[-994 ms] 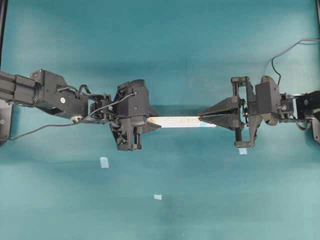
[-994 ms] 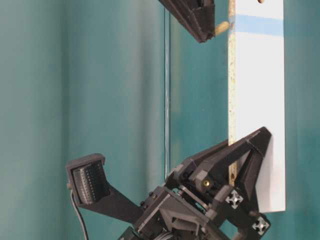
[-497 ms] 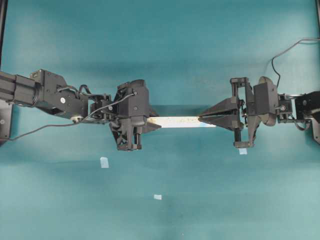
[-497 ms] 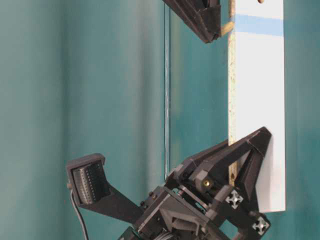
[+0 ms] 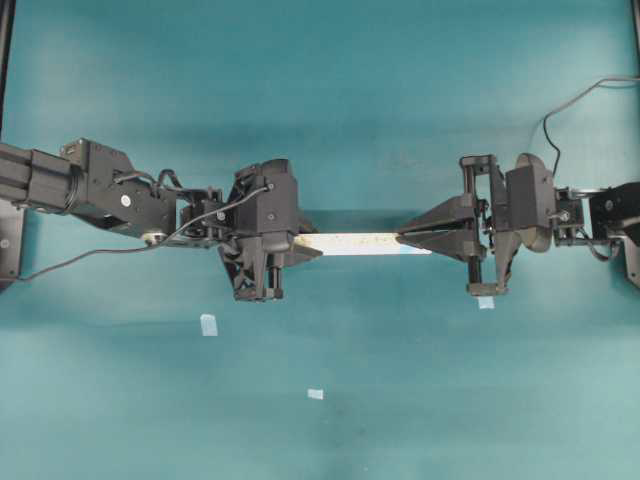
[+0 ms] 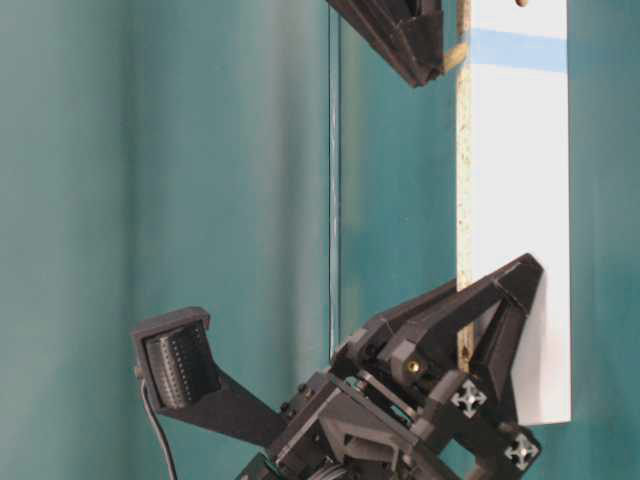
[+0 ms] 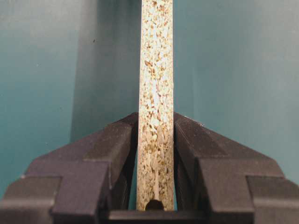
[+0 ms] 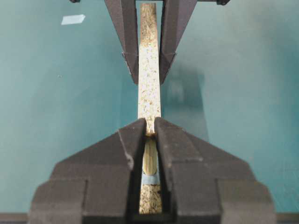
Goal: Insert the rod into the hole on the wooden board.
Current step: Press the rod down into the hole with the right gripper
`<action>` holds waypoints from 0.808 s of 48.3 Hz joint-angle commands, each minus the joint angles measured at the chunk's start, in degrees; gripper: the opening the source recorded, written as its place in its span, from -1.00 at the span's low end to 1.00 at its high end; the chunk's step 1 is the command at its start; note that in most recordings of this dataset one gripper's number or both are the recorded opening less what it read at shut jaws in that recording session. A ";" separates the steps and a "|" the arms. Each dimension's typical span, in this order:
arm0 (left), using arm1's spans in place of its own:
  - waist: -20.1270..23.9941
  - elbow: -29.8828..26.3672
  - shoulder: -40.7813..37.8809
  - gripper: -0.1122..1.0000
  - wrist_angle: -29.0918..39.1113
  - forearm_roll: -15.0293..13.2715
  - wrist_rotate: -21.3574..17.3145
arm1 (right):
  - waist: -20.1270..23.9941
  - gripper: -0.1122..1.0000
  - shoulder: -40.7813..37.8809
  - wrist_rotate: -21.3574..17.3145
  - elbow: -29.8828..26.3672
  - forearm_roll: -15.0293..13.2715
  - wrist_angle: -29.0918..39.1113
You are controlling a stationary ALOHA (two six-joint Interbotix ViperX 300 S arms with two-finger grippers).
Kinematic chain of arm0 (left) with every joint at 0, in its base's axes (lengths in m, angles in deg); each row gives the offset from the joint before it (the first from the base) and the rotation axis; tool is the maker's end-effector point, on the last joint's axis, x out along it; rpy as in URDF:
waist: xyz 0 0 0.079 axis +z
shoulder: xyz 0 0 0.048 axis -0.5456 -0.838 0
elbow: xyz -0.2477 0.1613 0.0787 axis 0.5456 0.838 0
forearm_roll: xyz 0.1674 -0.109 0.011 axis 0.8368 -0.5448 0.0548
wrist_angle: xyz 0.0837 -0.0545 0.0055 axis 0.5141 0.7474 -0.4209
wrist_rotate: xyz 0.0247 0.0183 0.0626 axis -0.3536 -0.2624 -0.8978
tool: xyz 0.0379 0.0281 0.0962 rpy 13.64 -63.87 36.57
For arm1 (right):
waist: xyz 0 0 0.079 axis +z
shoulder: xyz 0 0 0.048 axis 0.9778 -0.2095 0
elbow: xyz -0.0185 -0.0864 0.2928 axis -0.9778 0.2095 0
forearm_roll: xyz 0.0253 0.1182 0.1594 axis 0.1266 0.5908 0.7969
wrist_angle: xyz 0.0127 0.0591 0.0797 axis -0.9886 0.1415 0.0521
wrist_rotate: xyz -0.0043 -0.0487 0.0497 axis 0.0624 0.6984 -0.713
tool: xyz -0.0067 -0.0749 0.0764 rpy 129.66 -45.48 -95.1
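Next, I let go of the rod with my right gripper in the hole at the blue mark [image 5: 407, 241] [image 8: 150, 171] on the speckled edge of the wooden board.
The wooden board [image 5: 360, 243] is held level above the table, edge up, its speckled narrow edge showing in the left wrist view [image 7: 156, 70]. My left gripper [image 5: 310, 244] is shut on its left end, also in the left wrist view [image 7: 155, 140] and the table-level view [image 6: 500, 290]. My right gripper [image 5: 402, 238] is shut on the rod [image 8: 150, 156], a short tan peg. The rod's tip [image 6: 453, 55] meets the board's edge at the blue mark [image 6: 520, 48], which also shows in the right wrist view [image 8: 150, 179]. The hole is hidden under the rod.
Small pale-blue tape squares lie on the teal table at the front left [image 5: 208, 324], the front middle [image 5: 315, 394] and under the right arm [image 5: 485, 301]. Cables trail from both arms. A plain dark hole [image 6: 522, 3] shows on the board's face past the blue mark.
My right gripper has moved the rod a little closer to the board, so its tip now reaches the edge at the blue mark. The left gripper and the board have stayed still.
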 commanded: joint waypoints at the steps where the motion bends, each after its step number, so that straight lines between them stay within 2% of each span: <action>1: -0.09 -0.70 0.79 -0.20 0.09 0.09 0.00 | 0.09 -0.64 0.53 0.00 -0.35 0.09 -0.18; 39: -0.09 -0.70 0.79 -0.19 0.44 0.09 0.09 | 0.97 -0.64 0.53 0.00 2.11 0.09 0.26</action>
